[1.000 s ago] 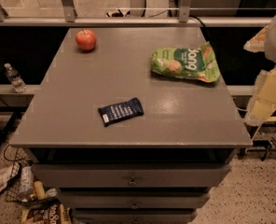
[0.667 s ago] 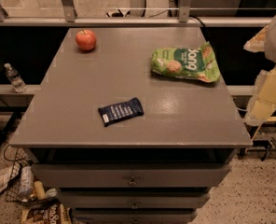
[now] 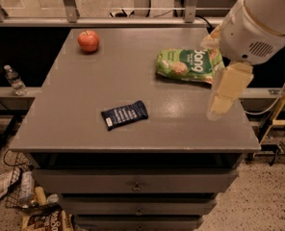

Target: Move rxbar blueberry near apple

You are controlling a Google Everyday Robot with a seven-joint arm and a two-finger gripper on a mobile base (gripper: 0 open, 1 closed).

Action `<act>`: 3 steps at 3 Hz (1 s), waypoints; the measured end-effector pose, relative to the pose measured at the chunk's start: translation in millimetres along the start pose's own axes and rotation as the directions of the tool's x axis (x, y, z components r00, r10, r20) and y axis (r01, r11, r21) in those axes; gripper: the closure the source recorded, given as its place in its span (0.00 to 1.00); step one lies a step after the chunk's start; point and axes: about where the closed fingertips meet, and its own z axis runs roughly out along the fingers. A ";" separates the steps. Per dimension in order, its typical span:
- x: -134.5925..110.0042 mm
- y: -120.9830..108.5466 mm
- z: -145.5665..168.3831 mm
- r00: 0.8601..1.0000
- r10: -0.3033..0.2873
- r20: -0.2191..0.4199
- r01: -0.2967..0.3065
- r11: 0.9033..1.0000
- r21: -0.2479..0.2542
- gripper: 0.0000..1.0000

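Note:
I need to next grip the middle of the rxbar blueberry (image 3: pixel 126 114), between the wrapper's short ends.
The rxbar blueberry (image 3: pixel 124 114) is a small flat dark navy wrapper with white lettering, lying near the front middle of the grey table (image 3: pixel 84 81). The apple (image 3: pixel 88 41) is round and red-orange and sits at the table's far left corner. My gripper (image 3: pixel 220 97) hangs from the white arm (image 3: pixel 258 20) over the table's right side, above the surface. It is well to the right of the bar and holds nothing that I can see.
A large crinkly green snack bag (image 3: pixel 188 65) lies at the back right, partly behind the arm. Drawers (image 3: pixel 135 183) are below the tabletop. A water bottle (image 3: pixel 15 80) sits on a ledge and clutter (image 3: pixel 32 211) on the floor at the left. A rail (image 3: pixel 133 20) runs behind the table.
My arm and gripper have swung left from the right edge of the view to above the table's right side. The bar, apple and green bag have not moved.

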 end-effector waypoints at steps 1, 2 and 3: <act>-59.2 4.3 23.0 0.985 -0.123 0.119 0.132 0.989 -0.068 0.00; -105.6 28.1 48.3 0.951 -0.233 0.202 0.264 0.954 -0.145 0.00; -105.6 28.1 48.3 0.951 -0.233 0.202 0.264 0.954 -0.145 0.00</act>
